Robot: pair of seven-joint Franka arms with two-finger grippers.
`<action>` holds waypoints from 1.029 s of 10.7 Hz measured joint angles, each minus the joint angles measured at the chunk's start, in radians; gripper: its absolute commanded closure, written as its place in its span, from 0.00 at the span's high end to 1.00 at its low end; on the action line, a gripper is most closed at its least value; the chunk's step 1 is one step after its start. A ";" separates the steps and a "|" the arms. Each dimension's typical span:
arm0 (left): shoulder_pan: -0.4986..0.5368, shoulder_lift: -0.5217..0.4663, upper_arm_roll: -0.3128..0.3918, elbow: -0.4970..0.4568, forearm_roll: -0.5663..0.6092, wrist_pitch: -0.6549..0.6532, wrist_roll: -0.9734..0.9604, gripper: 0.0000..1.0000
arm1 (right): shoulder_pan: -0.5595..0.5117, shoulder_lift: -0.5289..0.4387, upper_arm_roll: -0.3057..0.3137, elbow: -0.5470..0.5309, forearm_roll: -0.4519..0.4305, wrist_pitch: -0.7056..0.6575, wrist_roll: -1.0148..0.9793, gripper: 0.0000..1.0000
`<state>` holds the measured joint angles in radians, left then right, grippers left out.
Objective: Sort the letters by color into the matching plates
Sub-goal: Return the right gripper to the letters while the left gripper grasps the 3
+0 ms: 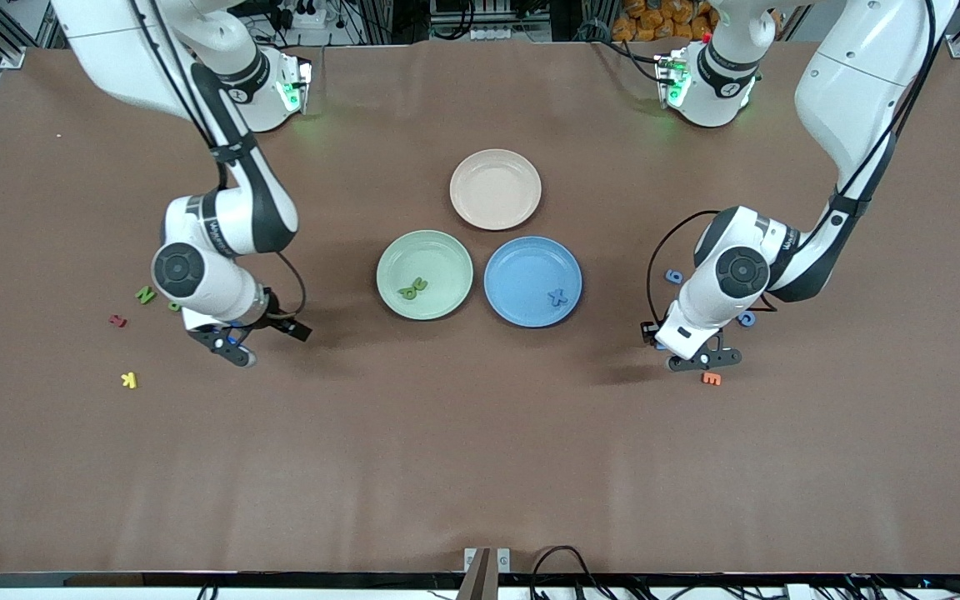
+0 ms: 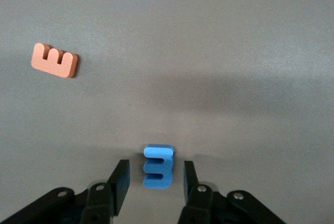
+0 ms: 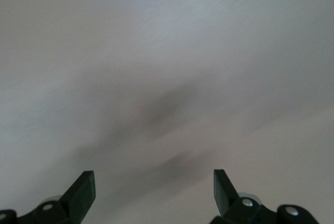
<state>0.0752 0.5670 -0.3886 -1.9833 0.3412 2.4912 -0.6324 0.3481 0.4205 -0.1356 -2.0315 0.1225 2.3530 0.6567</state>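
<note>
I'll next close my right gripper on the green piece's sides [image 1: 175, 306], beside the green N.
A blue 3 [image 2: 157, 172] lies on the table between the open fingers of my left gripper [image 2: 155, 165], which do not touch it. In the front view my left gripper [image 1: 703, 360] hides it. A blue 6 [image 1: 674, 276] and a blue C [image 1: 747, 318] lie beside the left arm. The blue plate [image 1: 522, 267] holds a blue X [image 1: 558, 297]. The green plate [image 1: 438, 254] holds two green letters [image 1: 413, 288]. A green N [image 1: 145, 294] and another green piece [image 1: 173, 306] lie by the right arm. My right gripper [image 1: 263, 342] is open and empty over bare table [image 3: 153, 174].
A beige-pink plate [image 1: 495, 189] stands farther from the front camera than the two other plates. An orange E [image 1: 711, 379] lies close to the left gripper and shows in the left wrist view [image 2: 55, 60]. A red letter [image 1: 117, 320] and a yellow K [image 1: 129, 380] lie toward the right arm's end.
</note>
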 measured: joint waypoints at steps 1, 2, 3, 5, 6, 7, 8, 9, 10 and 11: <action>0.000 0.001 0.000 0.000 0.001 0.000 0.000 0.49 | -0.039 0.000 0.001 -0.009 -0.055 0.000 -0.018 1.00; 0.000 0.003 0.000 -0.001 0.001 0.000 0.000 0.49 | -0.076 0.000 0.006 -0.018 -0.104 0.000 -0.028 1.00; 0.000 0.004 0.000 -0.001 0.002 0.000 0.000 0.49 | -0.117 0.000 0.017 -0.025 -0.130 0.000 -0.060 1.00; 0.000 0.005 0.000 -0.001 0.002 0.005 0.000 0.47 | -0.201 -0.012 0.047 -0.040 -0.149 0.000 -0.158 1.00; 0.000 0.006 0.000 -0.001 0.002 0.006 0.000 0.47 | -0.237 -0.027 0.053 -0.052 -0.158 0.000 -0.218 1.00; 0.000 0.008 0.001 -0.002 0.002 0.006 0.000 0.47 | -0.274 -0.047 0.055 -0.066 -0.164 0.000 -0.287 1.00; 0.000 0.009 0.001 -0.002 0.002 0.008 0.000 0.47 | -0.313 -0.069 0.058 -0.083 -0.165 0.000 -0.362 1.00; 0.000 0.010 0.001 -0.002 0.002 0.010 0.000 0.46 | -0.356 -0.092 0.063 -0.104 -0.166 0.003 -0.431 1.00; 0.000 0.011 0.001 -0.002 0.005 0.011 0.000 0.46 | -0.393 -0.107 0.069 -0.127 -0.166 0.022 -0.480 1.00; 0.000 0.011 0.001 -0.002 0.011 0.015 0.000 0.45 | -0.423 -0.114 0.077 -0.150 -0.166 0.058 -0.514 1.00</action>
<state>0.0749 0.5783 -0.3873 -1.9851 0.3524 2.5066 -0.6324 -0.0745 0.3061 -0.0588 -2.1814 -0.0439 2.4106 0.1427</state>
